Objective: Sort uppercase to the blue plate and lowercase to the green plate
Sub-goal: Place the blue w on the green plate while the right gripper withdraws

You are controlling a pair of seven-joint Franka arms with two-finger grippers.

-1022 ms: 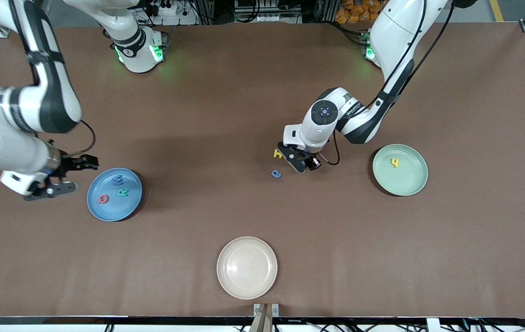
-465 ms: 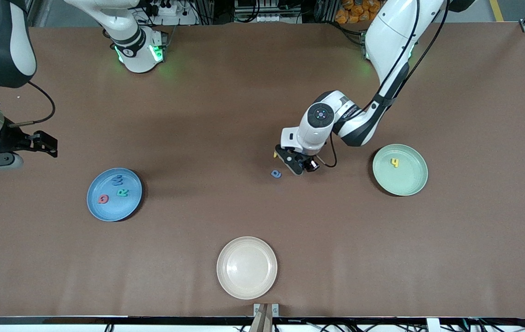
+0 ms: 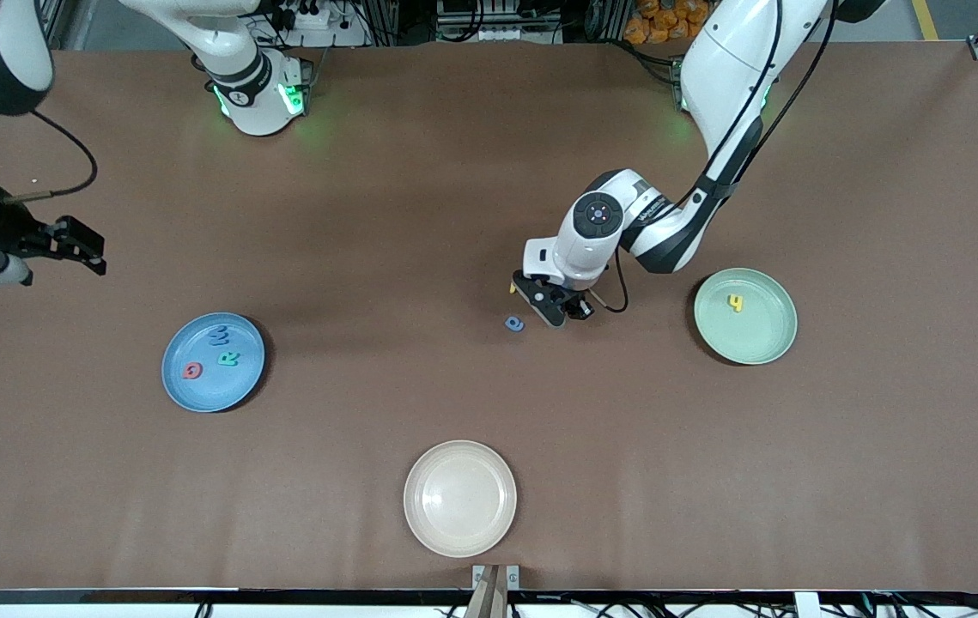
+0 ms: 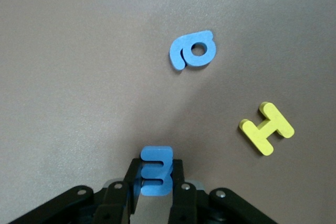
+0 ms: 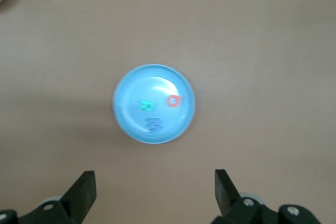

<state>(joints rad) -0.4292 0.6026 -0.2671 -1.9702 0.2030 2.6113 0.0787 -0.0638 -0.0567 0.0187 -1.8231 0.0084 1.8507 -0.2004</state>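
Observation:
The robot's left gripper should release the small blue letter on the green plate point(image 3: 734, 333) beside the yellow h, toward the table's front edge.
My left gripper point(image 3: 543, 303) is shut on a small blue letter w point(image 4: 156, 170), held on edge low over the table's middle point(image 4: 156, 178). Beside it lie the blue rounded letter point(image 3: 514, 324) point(image 4: 193, 52) and the yellow H point(image 4: 266, 128), which the gripper mostly hides in the front view. The blue plate point(image 3: 241, 390) point(image 5: 128, 90) holds the red Q point(image 3: 192, 371), teal R point(image 3: 228, 358) and blue W point(image 3: 219, 336). The green plate point(image 3: 755, 343) holds the yellow h point(image 3: 737, 302). My right gripper point(image 3: 68, 245) point(image 5: 155, 195) is open and empty, high over the table by the blue plate. The red w is out of view.
A beige plate point(image 3: 459, 498) lies near the table's front edge, nearer to the front camera than all the letters. The right arm's upper links hang over its end of the table.
My right gripper has risen and pulled away from beside the blue plate, staying open. My left gripper has shifted slightly and now covers most of the yellow H.

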